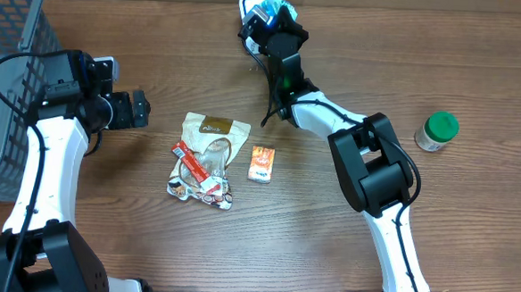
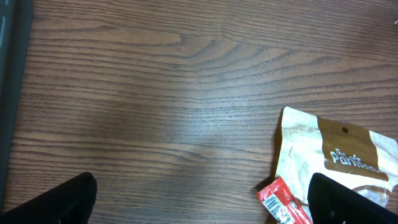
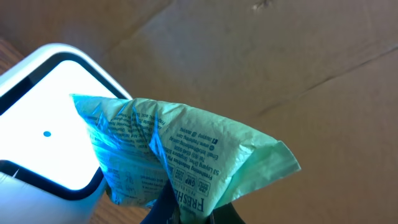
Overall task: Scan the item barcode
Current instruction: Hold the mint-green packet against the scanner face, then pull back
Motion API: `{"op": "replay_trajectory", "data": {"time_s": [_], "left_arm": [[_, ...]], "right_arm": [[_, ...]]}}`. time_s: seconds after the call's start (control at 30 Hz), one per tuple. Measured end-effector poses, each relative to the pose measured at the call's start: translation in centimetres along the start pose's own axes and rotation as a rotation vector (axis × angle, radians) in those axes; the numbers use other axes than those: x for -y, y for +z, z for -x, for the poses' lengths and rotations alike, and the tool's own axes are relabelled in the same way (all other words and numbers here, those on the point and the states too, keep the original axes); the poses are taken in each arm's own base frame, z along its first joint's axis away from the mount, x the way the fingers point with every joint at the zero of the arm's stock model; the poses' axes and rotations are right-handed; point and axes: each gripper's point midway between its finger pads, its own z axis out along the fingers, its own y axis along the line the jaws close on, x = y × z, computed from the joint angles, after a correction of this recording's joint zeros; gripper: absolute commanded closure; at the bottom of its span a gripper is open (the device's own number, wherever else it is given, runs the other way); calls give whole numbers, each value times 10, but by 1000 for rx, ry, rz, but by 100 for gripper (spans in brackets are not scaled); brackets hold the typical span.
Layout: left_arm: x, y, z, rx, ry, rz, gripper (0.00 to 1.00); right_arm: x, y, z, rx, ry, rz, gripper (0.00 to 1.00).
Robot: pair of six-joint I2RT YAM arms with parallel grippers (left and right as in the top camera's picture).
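Note:
The pale green packet will go down between the orange packet and the green-lidded jar (image 1: 376,155), set there by my right gripper.
My right gripper (image 3: 194,214) is shut on a pale green plastic packet (image 3: 186,149) with dark printed text, pinching its lower corner. The packet is crumpled and hangs right in front of the glowing white face of the scanner (image 3: 46,118), whose light tints the packet's left side blue. I cannot pick out a barcode among the print. From overhead, the right gripper (image 1: 271,23) holds the packet (image 1: 277,6) at the table's far edge, beside the scanner (image 1: 248,4). My left gripper (image 1: 138,109) stands open and empty, left of the pile of items.
A beige pouch (image 1: 215,133) with a red wrapper (image 1: 193,161) on it lies mid-table, and a small orange packet (image 1: 260,163) lies to its right. A green-lidded jar (image 1: 437,130) stands at the right. A grey basket (image 1: 5,79) fills the left edge.

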Motion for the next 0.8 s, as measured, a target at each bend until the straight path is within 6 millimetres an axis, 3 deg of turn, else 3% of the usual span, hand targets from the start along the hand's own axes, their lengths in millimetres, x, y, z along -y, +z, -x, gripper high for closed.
{"op": "replay_trajectory", "data": {"time_s": [0.33,0.63,0.8], "left_arm": [[0,0,0,0,0,0,0],[0,0,0,0,0,0,0],[0,0,0,0,0,0,0]], "right_arm": [[-8,-8,7,-18,-43,-5,96],[-26,-19,21,-21,-146,32,96],[-24,-20,23,-26,-150,22,97]]}}
